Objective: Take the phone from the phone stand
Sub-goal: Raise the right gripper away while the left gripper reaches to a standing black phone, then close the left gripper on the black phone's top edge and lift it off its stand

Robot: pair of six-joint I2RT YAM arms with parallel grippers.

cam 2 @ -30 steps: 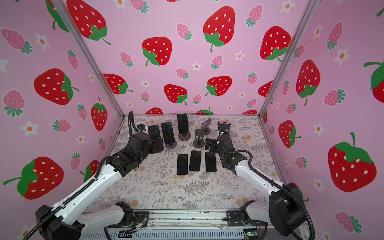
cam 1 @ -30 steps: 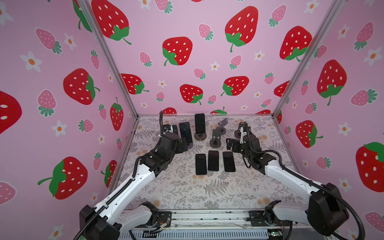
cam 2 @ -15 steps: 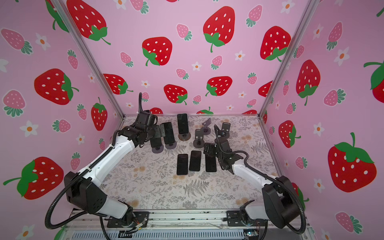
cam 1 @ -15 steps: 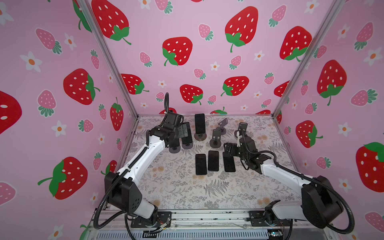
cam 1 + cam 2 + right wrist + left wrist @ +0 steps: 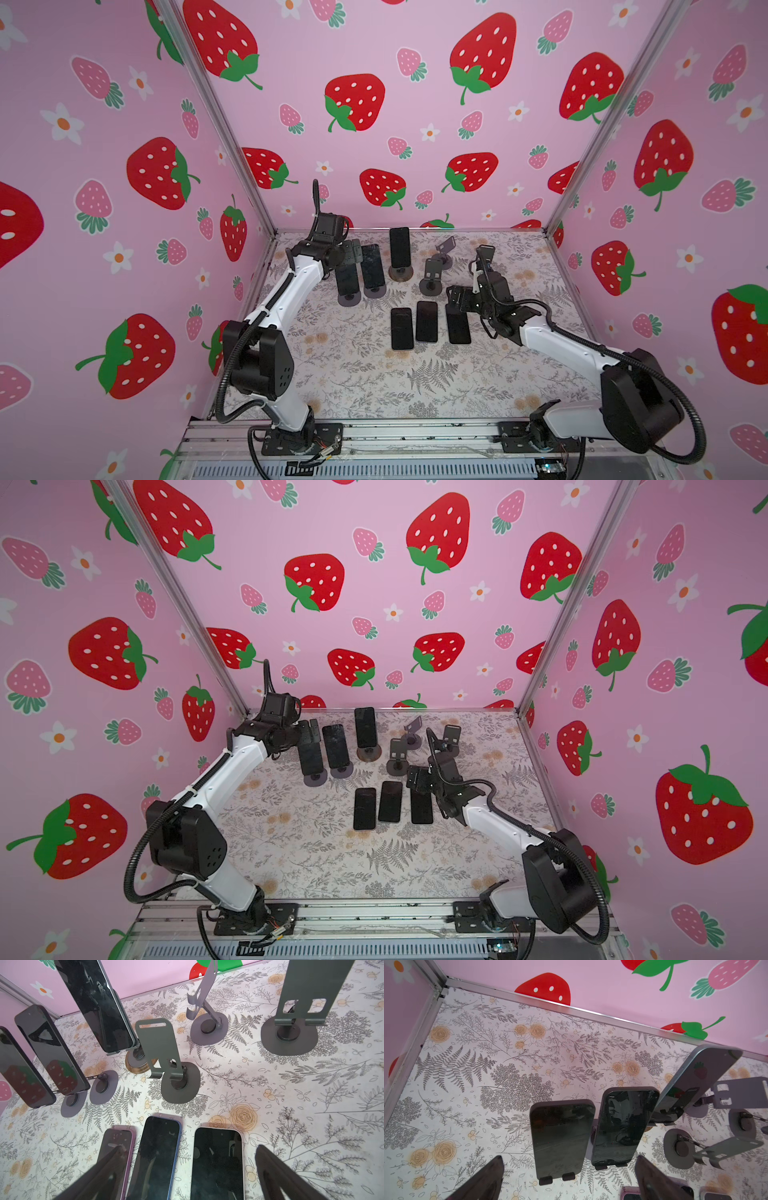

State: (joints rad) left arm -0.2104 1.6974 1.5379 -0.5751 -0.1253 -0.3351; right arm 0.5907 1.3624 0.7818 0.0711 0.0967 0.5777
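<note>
I should close my left gripper on the phone's upper part point(image 5: 345, 269) point(image 5: 562, 1116), squeezing the sides of the dark phone on the stand nearest the pink side.
Three dark phones lean on stands at the back left: the leftmost phone point(image 5: 347, 278) point(image 5: 560, 1138), the middle one point(image 5: 372, 266) point(image 5: 623, 1126), and the rear one point(image 5: 400, 248) point(image 5: 695, 1084). My left gripper point(image 5: 353, 253) point(image 5: 309, 731) point(image 5: 569, 1157) hovers open over the top of the leftmost phone, a finger point(image 5: 483, 1180) on either side, touching nothing. My right gripper point(image 5: 455, 299) point(image 5: 417, 779) point(image 5: 189, 1147) is open and empty, low over phones lying flat.
Three phones lie flat mid-table: purple-edged point(image 5: 116, 1157), blue-edged point(image 5: 155, 1157), white-edged point(image 5: 217, 1163) point(image 5: 458, 328). Three empty grey stands point(image 5: 164, 1053) point(image 5: 203, 1012) point(image 5: 301, 1001) sit behind them. The pink side wall point(image 5: 404, 1012) is close to the left gripper.
My left gripper has swung back and up from near the stands' front to above the leftmost standing phone. My right gripper has drawn forward from the empty stands to over the flat phones.
</note>
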